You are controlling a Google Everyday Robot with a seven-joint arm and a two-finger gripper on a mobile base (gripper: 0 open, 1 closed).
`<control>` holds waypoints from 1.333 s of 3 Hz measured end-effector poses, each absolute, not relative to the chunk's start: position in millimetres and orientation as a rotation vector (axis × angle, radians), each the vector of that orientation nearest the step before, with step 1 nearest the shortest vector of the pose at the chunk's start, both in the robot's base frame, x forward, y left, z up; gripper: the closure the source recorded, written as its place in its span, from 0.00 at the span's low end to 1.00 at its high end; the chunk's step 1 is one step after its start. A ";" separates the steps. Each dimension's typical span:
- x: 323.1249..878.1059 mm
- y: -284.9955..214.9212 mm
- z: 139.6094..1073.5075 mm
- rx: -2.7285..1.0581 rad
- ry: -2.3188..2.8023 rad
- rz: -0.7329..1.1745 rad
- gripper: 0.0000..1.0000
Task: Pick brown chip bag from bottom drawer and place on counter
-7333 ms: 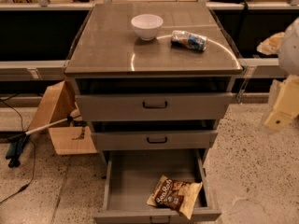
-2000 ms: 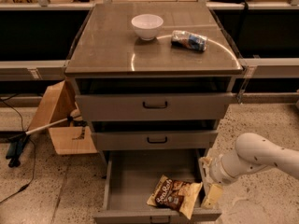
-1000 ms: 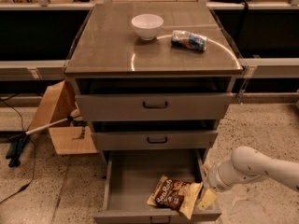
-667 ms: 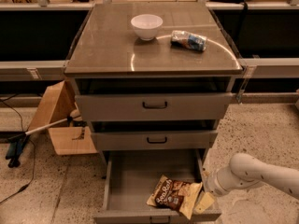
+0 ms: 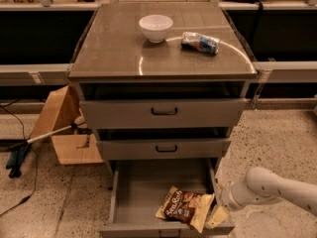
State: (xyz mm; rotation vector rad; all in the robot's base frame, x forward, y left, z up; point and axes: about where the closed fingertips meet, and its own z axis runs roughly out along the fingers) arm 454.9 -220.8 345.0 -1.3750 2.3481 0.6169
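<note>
Next, I close my gripper on the right end [image 5: 205,205] of the brown chip bag, the end nearest my gripper in the bottom drawer.
The brown chip bag [image 5: 184,207] lies flat in the front right part of the open bottom drawer [image 5: 143,192]. It is dark brown with cream-yellow edges and white lettering. My gripper [image 5: 216,216] reaches in from the right on a white arm and hangs over the drawer's front right corner, just right of the bag. The counter [image 5: 114,48] is the glossy grey-brown cabinet top above.
A white bowl [image 5: 155,28] and a blue-and-silver can [image 5: 199,42] sit on the counter. Two shallower drawers with black handles [image 5: 164,112] stand closed above. An open cardboard box [image 5: 67,128] and a white-handled tool lie on the speckled floor at left.
My arm has come in from the right and moved lower and closer to the drawer's front right corner. The bag has not moved.
</note>
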 end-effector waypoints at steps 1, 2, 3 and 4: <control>462.5 -225.2 319.0 -1.321 2.338 0.639 0.00; 476.3 -228.0 289.1 -1.253 2.328 0.654 0.00; 491.7 -223.4 266.3 -1.226 2.312 0.667 0.00; 508.4 -217.2 242.3 -1.244 2.325 0.689 0.00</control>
